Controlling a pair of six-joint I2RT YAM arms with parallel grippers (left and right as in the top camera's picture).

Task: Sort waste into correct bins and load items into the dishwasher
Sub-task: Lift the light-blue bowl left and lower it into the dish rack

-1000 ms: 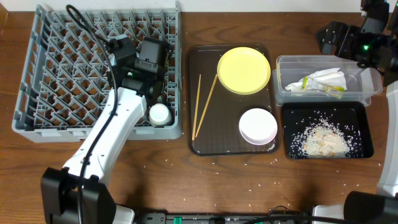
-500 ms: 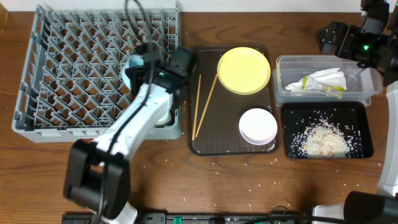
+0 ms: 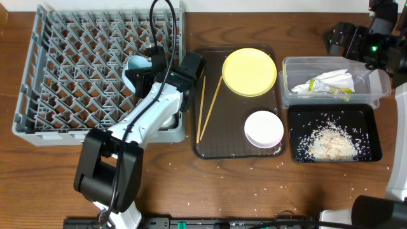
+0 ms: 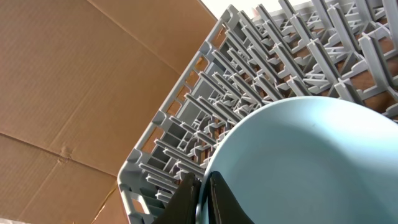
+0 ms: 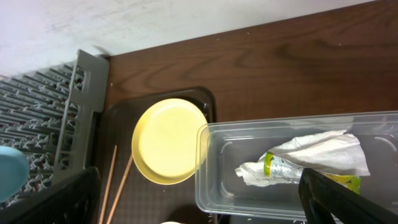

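Note:
Next, my left gripper releases the light blue bowl on the pegs [image 3: 121, 92] toward the front edge of the grey dish rack. The bowl is now on edge over the rack.
My left gripper [image 4: 202, 186] is shut on the rim of the light blue bowl [image 4: 311, 162]. It holds the bowl on edge over the right side of the grey dish rack [image 3: 63, 76]; the bowl also shows in the overhead view [image 3: 134, 69]. The white cup is hidden under my left arm. On the brown tray lie the chopsticks [image 3: 208, 105], the yellow plate [image 3: 249, 71] and the white bowl [image 3: 264, 129]. The clear tub [image 3: 299, 95] holds the napkin [image 5: 323, 152] and the wrapper [image 5: 280, 168]. Rice [image 3: 329, 144] lies in the black tray [image 3: 372, 137]. My right gripper [image 5: 196, 193] is open and empty above the tub.
The brown serving tray [image 3: 203, 146] sits between the rack and the bins. Loose rice grains are scattered on the wooden table [image 3: 210, 184] in front of the tray and rack. My right arm [image 3: 372, 38] hangs at the back right corner.
My left wrist has swung right towards the rack's right edge, and the blue bowl has come into view on edge. The cup is now covered by the arm. The right arm has not moved.

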